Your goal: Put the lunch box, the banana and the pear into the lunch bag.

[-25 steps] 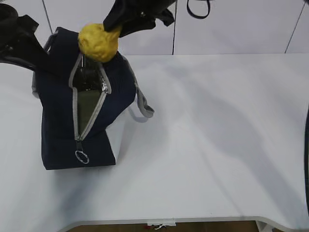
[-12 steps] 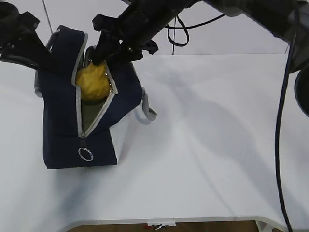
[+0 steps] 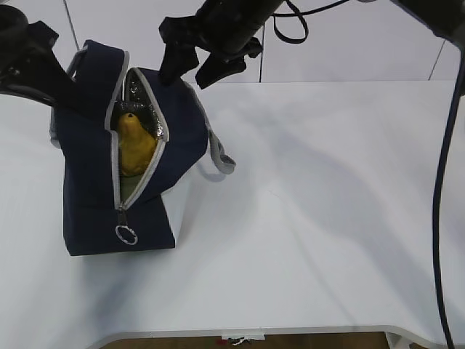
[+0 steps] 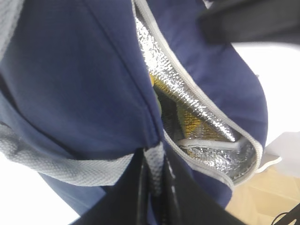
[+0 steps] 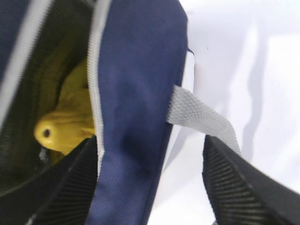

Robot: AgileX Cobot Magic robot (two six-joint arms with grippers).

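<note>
My right gripper needs to pinch the navy flap (image 3: pixel 183 116) and help bring the lunch bag to the middle of the table, because the bag stands too far toward my left gripper's side.
The navy lunch bag (image 3: pixel 94 196) stands on the table's left, zipper open. Inside the opening lies the yellow pear (image 3: pixel 135 145), stem end up; the right wrist view shows the pear (image 5: pixel 65 126) within the bag (image 5: pixel 136 84). A dull green surface (image 3: pixel 135 187) just in front of it looks like the lunch box lid. The banana is hidden. My right gripper (image 3: pixel 190 71) hangs open just above the bag's far end, holding nothing; one finger (image 5: pixel 61 187) is over the opening, the other (image 5: pixel 239 187) outside. My left gripper (image 4: pixel 154 173) is shut on a grey handle (image 4: pixel 70 161), holding the bag's left side up.
The bag's second grey handle (image 3: pixel 218 156) droops down its right side. The zipper's ring pull (image 3: pixel 126 235) hangs at the near end. White table (image 3: pixel 327 203) stretches right of the bag to the front edge (image 3: pixel 290 331). Silver lining (image 4: pixel 187 108) shows inside the bag.
My right gripper carried the pear down from above the bag into the opening, let it go and rose a little, jaws now spread. The left gripper kept hold of the handle.
</note>
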